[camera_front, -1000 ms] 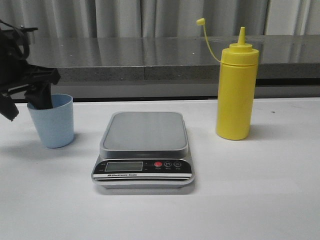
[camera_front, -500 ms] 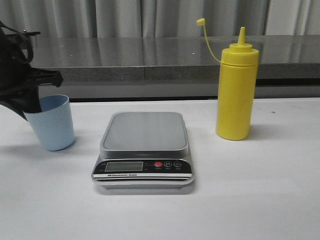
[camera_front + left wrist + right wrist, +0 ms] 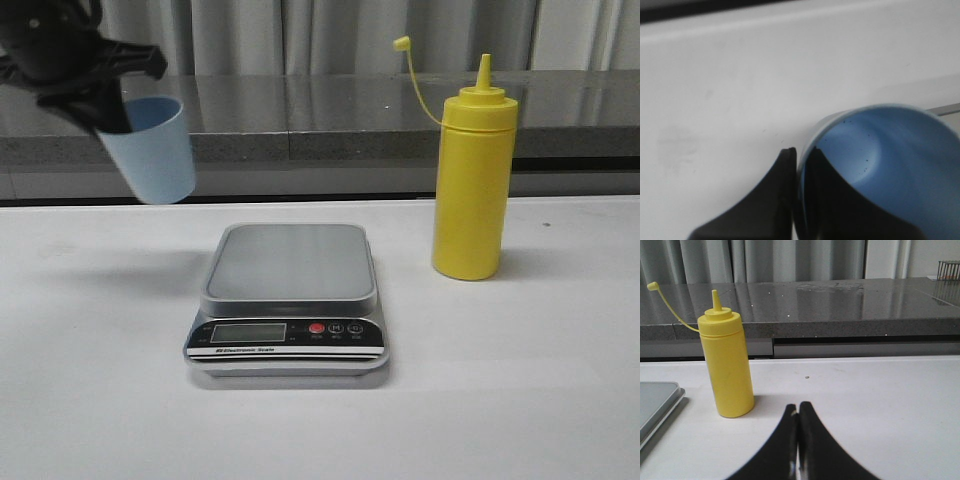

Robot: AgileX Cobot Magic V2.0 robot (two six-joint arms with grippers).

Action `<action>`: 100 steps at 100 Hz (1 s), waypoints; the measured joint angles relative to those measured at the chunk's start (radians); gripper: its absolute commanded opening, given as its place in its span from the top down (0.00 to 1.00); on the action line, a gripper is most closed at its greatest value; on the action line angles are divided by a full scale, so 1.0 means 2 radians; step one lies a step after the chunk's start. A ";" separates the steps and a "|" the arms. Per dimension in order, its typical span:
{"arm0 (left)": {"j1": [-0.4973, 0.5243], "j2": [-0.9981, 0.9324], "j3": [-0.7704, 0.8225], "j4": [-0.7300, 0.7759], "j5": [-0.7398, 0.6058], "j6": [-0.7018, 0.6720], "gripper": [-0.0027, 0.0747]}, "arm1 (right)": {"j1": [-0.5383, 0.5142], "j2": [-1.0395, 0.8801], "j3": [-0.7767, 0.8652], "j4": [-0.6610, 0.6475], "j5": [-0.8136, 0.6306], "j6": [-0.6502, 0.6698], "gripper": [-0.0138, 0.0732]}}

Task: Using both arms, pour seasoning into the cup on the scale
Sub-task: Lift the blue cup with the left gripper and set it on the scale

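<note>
Next, my left gripper releases the pale blue cup, now held tilted in the air, standing upright near the middle of the scale's bare platform (image 3: pixel 278 256).
My left gripper (image 3: pixel 112 112) is shut on the rim of the pale blue cup (image 3: pixel 152 150) and holds it tilted in the air, up and to the left of the scale (image 3: pixel 288 300). In the left wrist view one finger is inside the cup (image 3: pixel 890 160) and one outside, pinching its wall at the gripper (image 3: pixel 799 160). The scale's platform is bare. The yellow seasoning bottle (image 3: pixel 474 180) stands upright right of the scale, its cap off and hanging on its tether. My right gripper (image 3: pixel 799 410) is shut and empty, low over the table, right of the bottle (image 3: pixel 729 365).
A grey stone counter (image 3: pixel 330 115) with curtains behind it runs along the far edge of the white table (image 3: pixel 500 400). The scale's corner shows in the right wrist view (image 3: pixel 655 405).
My left gripper has lifted the cup off the table and carried it up and to the right, toward the scale. The bottle, the scale and the right arm have not moved.
</note>
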 measured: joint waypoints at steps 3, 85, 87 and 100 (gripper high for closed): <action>-0.008 -0.001 -0.009 0.000 0.001 0.000 0.99 | 0.000 0.000 0.000 0.000 0.000 0.000 0.92; -0.116 0.050 -0.035 -0.014 0.037 0.043 0.81 | 0.000 0.000 0.000 0.000 0.000 0.000 0.92; -0.116 0.051 -0.035 -0.015 0.037 0.043 0.78 | 0.000 0.000 0.000 0.000 0.000 0.000 0.92; -0.116 0.052 -0.036 -0.017 0.037 0.043 0.62 | 0.000 0.000 0.000 0.000 0.000 0.000 0.92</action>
